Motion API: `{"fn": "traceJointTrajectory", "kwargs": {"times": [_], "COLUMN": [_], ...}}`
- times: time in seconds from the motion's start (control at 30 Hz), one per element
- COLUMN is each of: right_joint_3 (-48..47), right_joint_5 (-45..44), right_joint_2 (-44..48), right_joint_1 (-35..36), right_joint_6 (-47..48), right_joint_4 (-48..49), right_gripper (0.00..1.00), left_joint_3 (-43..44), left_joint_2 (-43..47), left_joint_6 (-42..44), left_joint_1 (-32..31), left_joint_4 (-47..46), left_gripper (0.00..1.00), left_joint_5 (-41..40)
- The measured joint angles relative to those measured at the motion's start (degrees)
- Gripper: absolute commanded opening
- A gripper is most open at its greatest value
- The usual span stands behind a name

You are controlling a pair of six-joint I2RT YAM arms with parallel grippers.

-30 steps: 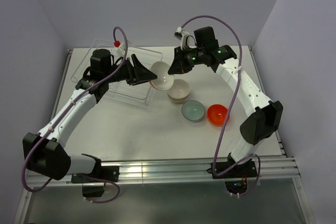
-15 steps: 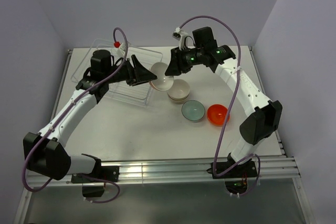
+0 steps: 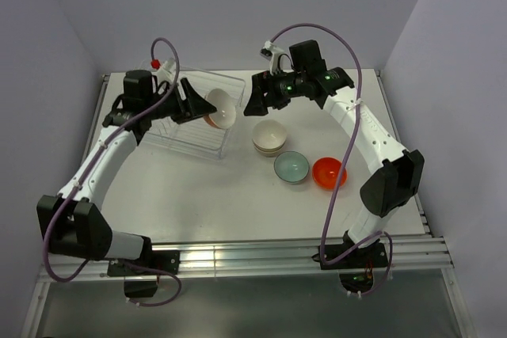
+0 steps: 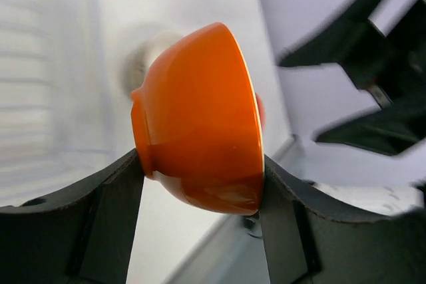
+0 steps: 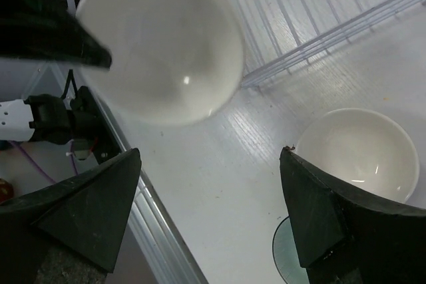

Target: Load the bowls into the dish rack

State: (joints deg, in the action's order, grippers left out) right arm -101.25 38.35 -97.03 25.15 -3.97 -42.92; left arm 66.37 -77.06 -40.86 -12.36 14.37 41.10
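Next, I open my left gripper to let go of the orange bowl in the dish rack's back corner (image 3: 157, 94), at the end farthest from the cream bowl.
My left gripper (image 3: 207, 107) is shut on a bowl (image 3: 222, 110) that is orange outside and white inside. It holds the bowl on its side above the right end of the clear dish rack (image 3: 198, 145). In the left wrist view the orange bowl (image 4: 200, 111) sits clamped between both fingers of the left gripper (image 4: 200, 177). My right gripper (image 3: 250, 100) stands open just right of that bowl and holds nothing. In the right wrist view the right gripper (image 5: 212, 157) faces the bowl's white inside (image 5: 163, 44).
On the table right of the rack lie a cream bowl (image 3: 269, 138), a teal bowl (image 3: 291, 167) and an orange-red bowl (image 3: 329, 172). The right wrist view shows the rack's white wires (image 5: 313, 11), the cream bowl (image 5: 359, 151) and the teal bowl's edge (image 5: 283, 257).
The right gripper has opened and let go of the orange-and-white bowl. The left arm has carried that bowl leftward, to above the rack's right end.
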Motion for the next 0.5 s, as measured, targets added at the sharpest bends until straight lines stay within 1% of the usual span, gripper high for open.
{"fn": "traceJointTrajectory", "kwargs": {"times": [0.07, 0.1, 0.2, 0.3, 0.5], "right_joint_3": [0.0, 0.0, 0.3, 0.5, 1.3], "right_joint_5": [-0.3, -0.4, -0.4, -0.2, -0.2], "right_joint_2": [0.0, 0.1, 0.8, 1.8, 3.1], "right_joint_1": [-0.4, -0.5, -2.0, -4.2, -6.4], "right_joint_6": [0.0, 0.0, 0.0, 0.1, 0.7], "right_joint_4": [-0.1, 0.0, 0.0, 0.0, 0.0], "right_gripper": [0.92, 0.92, 0.93, 0.93, 0.92], "left_joint_3": [4.7, 8.3, 16.2, 22.3, 33.9], "left_joint_2": [-2.8, -4.8, -9.2, -12.5, -21.5], "left_joint_6": [5.5, 8.9, 18.9, 28.1, 41.8], "left_joint_1": [2.1, 3.5, 7.1, 10.5, 13.0], "left_joint_4": [4.2, 6.6, 9.7, 12.2, 15.1], "left_gripper": [0.00, 0.00, 0.00, 0.00, 0.00], "left_joint_5": [-2.1, -3.6, -8.5, -12.8, -21.7]}}
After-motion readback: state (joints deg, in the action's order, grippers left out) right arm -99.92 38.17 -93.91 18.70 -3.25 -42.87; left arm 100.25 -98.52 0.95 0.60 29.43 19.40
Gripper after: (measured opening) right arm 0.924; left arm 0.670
